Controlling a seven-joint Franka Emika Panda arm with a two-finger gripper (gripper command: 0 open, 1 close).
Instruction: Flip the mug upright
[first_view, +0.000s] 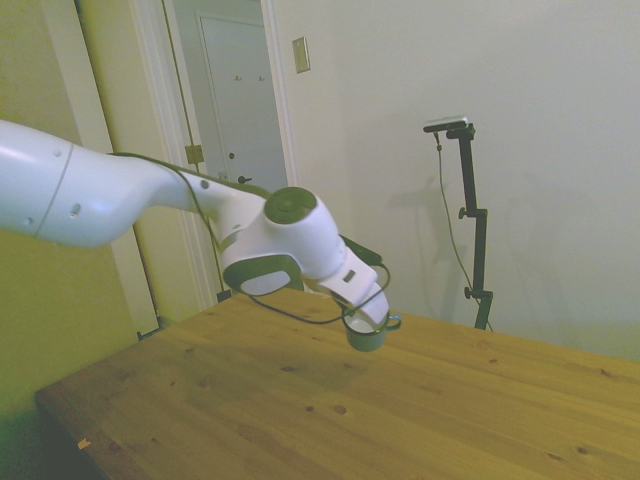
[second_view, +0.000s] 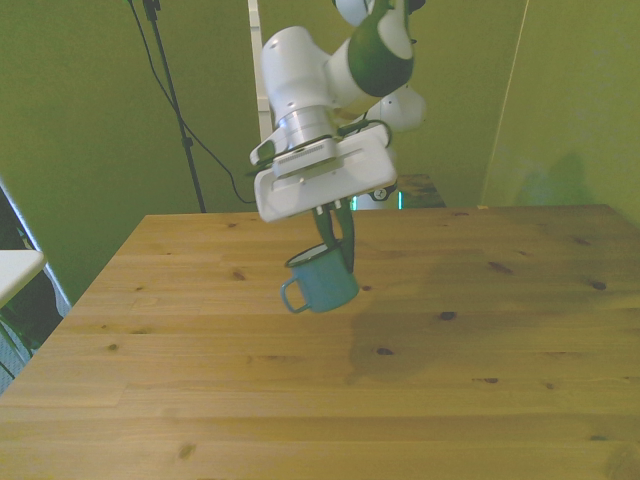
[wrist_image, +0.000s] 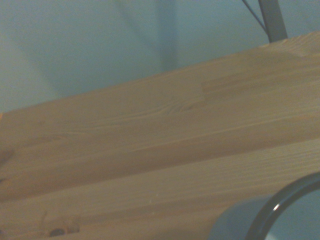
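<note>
My gripper is to put the teal-green mug down, standing upright beside the dark knot (second_view: 344, 376) at the near edge of the arm's shadow.
The teal-green mug (second_view: 322, 281) hangs in the air above the middle of the wooden table (second_view: 500, 380), a little tilted, mouth up and toward the arm. Its loop handle sticks out to the front view's left. My gripper (second_view: 335, 245) is shut on the mug's rim, one finger inside and one outside. In the side view the mug (first_view: 368, 332) sits just under the gripper (first_view: 368, 312), clear of the tabletop (first_view: 300, 420). The wrist view catches only a dark arc of the mug's rim (wrist_image: 287, 207) with its pale inside.
Bare wooden boards lie under and around the mug. A white object's edge (second_view: 15, 268) pokes in at the front view's left, off the table. A wall and a door frame stand behind the table in the side view.
</note>
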